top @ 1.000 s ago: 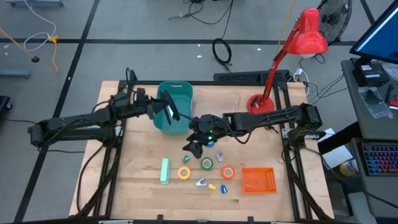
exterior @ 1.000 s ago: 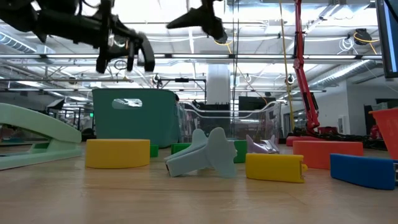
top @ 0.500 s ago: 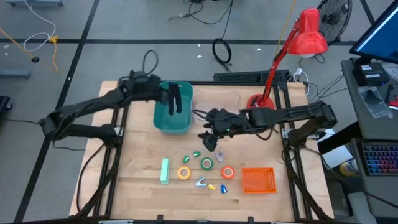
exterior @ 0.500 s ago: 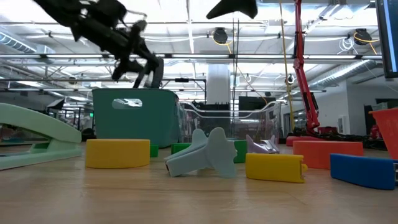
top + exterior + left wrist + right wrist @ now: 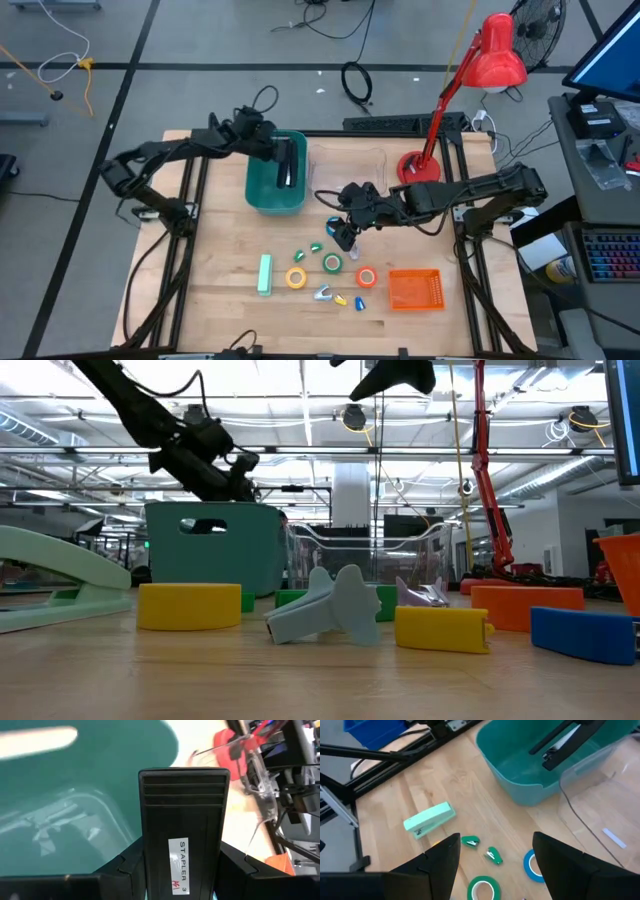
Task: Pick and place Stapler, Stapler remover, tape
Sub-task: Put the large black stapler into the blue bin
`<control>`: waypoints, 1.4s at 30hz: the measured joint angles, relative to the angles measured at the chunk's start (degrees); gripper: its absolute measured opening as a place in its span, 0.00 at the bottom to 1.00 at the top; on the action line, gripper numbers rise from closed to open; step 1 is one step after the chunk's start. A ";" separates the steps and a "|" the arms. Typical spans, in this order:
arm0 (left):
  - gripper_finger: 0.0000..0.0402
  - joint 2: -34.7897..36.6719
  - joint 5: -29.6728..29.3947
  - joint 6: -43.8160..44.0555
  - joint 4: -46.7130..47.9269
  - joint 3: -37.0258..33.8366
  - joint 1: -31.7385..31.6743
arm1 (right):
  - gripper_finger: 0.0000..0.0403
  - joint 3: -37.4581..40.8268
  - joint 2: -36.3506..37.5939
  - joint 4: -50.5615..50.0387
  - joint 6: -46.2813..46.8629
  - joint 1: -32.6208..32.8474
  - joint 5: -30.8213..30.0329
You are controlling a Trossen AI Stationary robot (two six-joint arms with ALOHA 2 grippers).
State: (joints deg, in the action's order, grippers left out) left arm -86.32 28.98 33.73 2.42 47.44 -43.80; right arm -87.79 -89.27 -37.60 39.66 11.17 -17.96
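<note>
My left gripper is going to set the black stapler down inside the teal bin (image 5: pixel 296 173), along the bin's side nearest the clear container.
My left gripper (image 5: pixel 279 158) is shut on a black stapler (image 5: pixel 182 810) inside the teal bin (image 5: pixel 262 192) at the table's far middle. My right gripper (image 5: pixel 343 236) is open and empty, above the table just right of the bin. Below it lie two green staple removers (image 5: pixel 470 840), a green tape roll (image 5: pixel 332 264) and a blue tape roll (image 5: pixel 532 865). A mint stapler (image 5: pixel 264 275), a yellow tape roll (image 5: pixel 296 279), an orange tape roll (image 5: pixel 366 277) and grey, yellow and blue staple removers (image 5: pixel 340 297) lie flat nearer the front. My left gripper pinches the black stapler's two long sides (image 5: pixel 148 855) between its fingers (image 5: pixel 127 865), at the end with the white label. The stapler sticks out ahead of the fingers, down into the bin. Whether its free end touches the bin's floor I cannot tell.
An orange mesh basket (image 5: pixel 414 289) stands at the front right. A red desk lamp (image 5: pixel 420 165) stands at the far right. A clear container (image 5: pixel 352 165) sits between the bin and the lamp. Bare wood lies at the front left.
My left gripper has carried the black stapler from above the bin's near side toward the far edge and down into the bin, tipping it downward. My right gripper has moved toward the table's right edge and risen, staying open.
</note>
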 joint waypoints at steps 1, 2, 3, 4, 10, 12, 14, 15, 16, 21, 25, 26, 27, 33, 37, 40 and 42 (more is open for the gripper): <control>0.41 -0.51 -0.03 0.32 -0.67 0.00 0.12 | 0.60 0.14 0.00 0.10 0.13 -0.01 0.00; 0.41 -0.88 -0.01 0.74 -1.04 0.00 0.21 | 0.60 0.30 0.03 0.25 0.18 -0.01 -0.02; 0.41 -1.24 0.04 1.32 -0.98 0.02 0.23 | 0.60 0.47 0.04 0.68 0.18 -0.01 -0.02; 0.41 -1.65 0.22 1.96 -0.93 0.02 0.32 | 0.60 0.58 0.04 1.12 0.18 -0.01 0.00; 0.41 -1.93 -1.29 3.98 -1.46 0.02 0.43 | 0.60 0.64 0.02 3.10 -0.21 -0.18 0.02; 0.41 -1.98 -2.09 4.09 -1.05 0.00 0.41 | 0.60 0.64 0.02 3.09 -0.24 -0.21 0.02; 0.41 -1.99 -2.26 4.10 -1.21 0.00 0.51 | 0.59 0.64 0.02 3.10 -0.24 -0.21 0.00; 0.41 -1.95 -2.39 4.11 -1.20 0.00 0.71 | 0.59 0.64 0.02 3.10 -0.24 -0.21 0.02; 0.41 -1.95 -3.04 4.10 -1.12 0.00 0.91 | 0.58 0.64 0.02 3.10 -0.24 -0.21 0.02; 0.41 -1.97 -5.37 4.32 -1.21 0.00 2.28 | 0.57 0.64 0.02 3.10 -0.24 -0.21 0.07; 0.41 -1.97 -8.02 4.23 -1.11 0.00 3.47 | 0.57 0.64 0.02 3.10 -0.08 -0.21 0.06; 0.41 -1.97 -8.32 4.20 -1.07 0.00 3.49 | 0.57 0.64 0.02 3.10 -0.06 -0.21 0.07; 0.41 -1.97 -8.32 4.33 -1.03 0.00 3.49 | 0.57 0.64 0.02 3.12 -0.06 -0.21 0.07; 0.41 -1.97 -9.68 4.30 -0.86 0.00 3.75 | 0.56 0.64 0.02 3.12 -0.04 -0.19 0.09; 0.41 -1.97 -10.02 4.41 -2.06 -0.02 4.86 | 0.57 0.64 0.02 3.12 -0.06 -0.19 0.09; 0.41 -1.97 -9.89 5.38 -2.13 0.82 5.67 | 0.56 0.64 0.02 3.13 -0.06 -0.19 0.09; 0.41 -2.08 -11.00 5.17 -1.42 1.84 6.24 | 0.56 0.64 0.02 3.14 -0.05 -0.19 0.09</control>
State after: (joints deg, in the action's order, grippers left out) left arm -88.40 17.98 38.90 1.00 49.28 -37.56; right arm -87.15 -89.25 -34.46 39.60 10.98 -17.87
